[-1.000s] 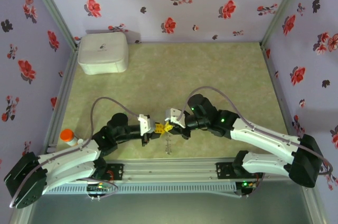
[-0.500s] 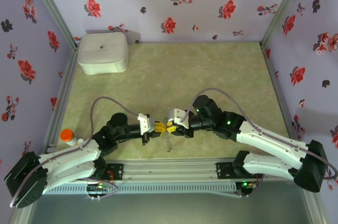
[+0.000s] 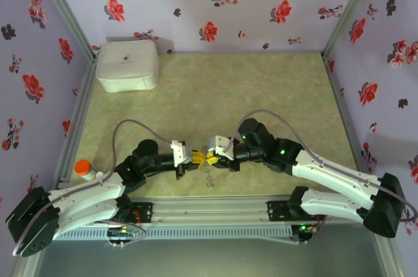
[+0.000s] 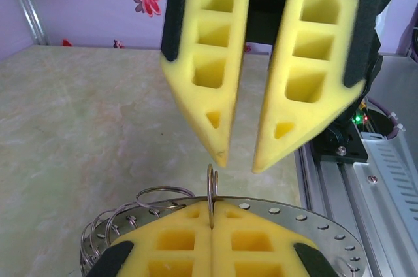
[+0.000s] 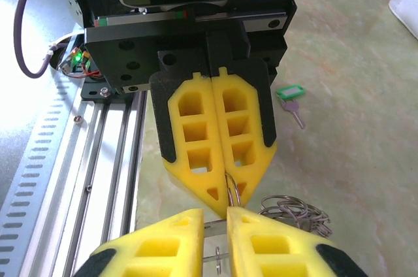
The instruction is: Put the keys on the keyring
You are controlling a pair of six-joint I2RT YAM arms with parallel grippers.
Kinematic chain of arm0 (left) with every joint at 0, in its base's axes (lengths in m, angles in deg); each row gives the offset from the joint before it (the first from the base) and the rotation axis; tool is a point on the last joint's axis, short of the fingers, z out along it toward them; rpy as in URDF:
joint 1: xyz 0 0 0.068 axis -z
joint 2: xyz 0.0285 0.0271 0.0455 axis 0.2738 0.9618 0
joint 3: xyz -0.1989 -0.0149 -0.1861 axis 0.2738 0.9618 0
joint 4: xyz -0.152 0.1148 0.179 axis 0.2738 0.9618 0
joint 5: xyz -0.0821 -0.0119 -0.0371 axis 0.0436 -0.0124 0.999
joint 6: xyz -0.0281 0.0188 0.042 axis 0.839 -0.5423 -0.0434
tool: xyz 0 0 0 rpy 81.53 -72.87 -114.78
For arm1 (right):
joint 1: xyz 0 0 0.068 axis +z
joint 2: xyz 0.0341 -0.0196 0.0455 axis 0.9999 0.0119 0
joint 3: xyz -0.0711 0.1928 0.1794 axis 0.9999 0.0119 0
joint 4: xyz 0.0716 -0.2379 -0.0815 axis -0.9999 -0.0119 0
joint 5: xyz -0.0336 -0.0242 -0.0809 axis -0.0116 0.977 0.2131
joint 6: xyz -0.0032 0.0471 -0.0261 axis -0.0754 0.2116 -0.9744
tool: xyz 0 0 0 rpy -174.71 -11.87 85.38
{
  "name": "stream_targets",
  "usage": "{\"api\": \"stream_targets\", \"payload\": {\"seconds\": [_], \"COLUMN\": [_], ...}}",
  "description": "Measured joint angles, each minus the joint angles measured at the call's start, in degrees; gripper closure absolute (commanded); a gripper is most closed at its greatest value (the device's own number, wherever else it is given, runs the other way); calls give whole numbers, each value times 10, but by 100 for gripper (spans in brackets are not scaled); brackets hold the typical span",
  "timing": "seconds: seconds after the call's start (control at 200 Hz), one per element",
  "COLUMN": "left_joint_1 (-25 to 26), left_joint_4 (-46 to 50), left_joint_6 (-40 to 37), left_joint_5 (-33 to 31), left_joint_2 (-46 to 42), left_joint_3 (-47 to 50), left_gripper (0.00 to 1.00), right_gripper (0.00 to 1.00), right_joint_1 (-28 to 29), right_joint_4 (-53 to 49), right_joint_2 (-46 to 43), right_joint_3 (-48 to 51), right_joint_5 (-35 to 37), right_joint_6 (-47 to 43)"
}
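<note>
My right gripper has its narrow gap beside the upright wire ring, so it should open wider, move over and close on the ring's top (image 4: 212, 172).
The keyring is a flat metal band with holes (image 4: 313, 218) carrying several small wire rings (image 4: 124, 215); its wire rings (image 5: 294, 215) hang in the air. My left gripper (image 4: 212, 206) is shut on one upright wire ring (image 4: 211, 182) of it. My right gripper (image 5: 215, 217) faces the left gripper (image 5: 225, 206) tip to tip, open by a narrow gap, its fingertips (image 4: 221, 153) just above that upright ring. The band crosses the gap untouched. One key, with a green tag (image 5: 290, 91), lies flat on the table beyond. From above, the left gripper (image 3: 196, 158) and the right gripper (image 3: 210, 157) meet near the front edge.
A white rounded box (image 3: 127, 65) stands at the back left. An orange-capped bottle (image 3: 83, 168) sits by the left wall. The aluminium rail (image 3: 209, 208) runs along the near edge just in front of the grippers. Flowered walls close in the sides and back.
The right arm has shifted a little to the right and higher, and its jaws have parted slightly. The left arm has held still with the ring pinched.
</note>
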Motion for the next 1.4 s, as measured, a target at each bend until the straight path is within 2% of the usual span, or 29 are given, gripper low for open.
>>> {"api": "stream_targets", "payload": {"seconds": [0.2, 0.435, 0.54, 0.765, 0.915, 0.97, 1.04, 1.155, 1.24, 1.4], "left_joint_1": [0, 0, 0, 0, 0, 0, 0, 1, 1, 2], "left_joint_4": [0, 0, 0, 5, 12, 18, 27, 32, 35, 36], "left_joint_6": [2, 2, 2, 2, 2, 2, 3, 4, 6, 4], "left_joint_5": [0, 0, 0, 0, 0, 0, -1, -3, -2, -2], "left_joint_2": [0, 1, 2, 2, 0, -5, -10, -17, -17, -18], "left_joint_3": [0, 0, 0, 0, 0, 0, 0, 0, 0, 0], "left_gripper": [100, 100, 100, 100, 100, 89, 86, 88, 100, 100], "right_gripper": [71, 74, 80, 100, 100, 100, 100, 100, 100, 100], "right_joint_1": [2, 2, 2, 2, 2, 2, 2, 2, 2, 2], "right_joint_4": [-1, 0, 1, 2, 0, 0, 0, 0, 0, 0], "right_joint_2": [8, 12, 16, 26, 31, 34, 39, 46, 47, 47], "right_joint_3": [0, 0, 0, 0, -2, -2, -4, -5, -5, -5], "right_joint_5": [57, 43, 29, 22, 19, 16, 10, 2, 1, 1], "right_joint_6": [-12, -12, -9, -5, -4, -3, -3, -3, -3, -3]}}
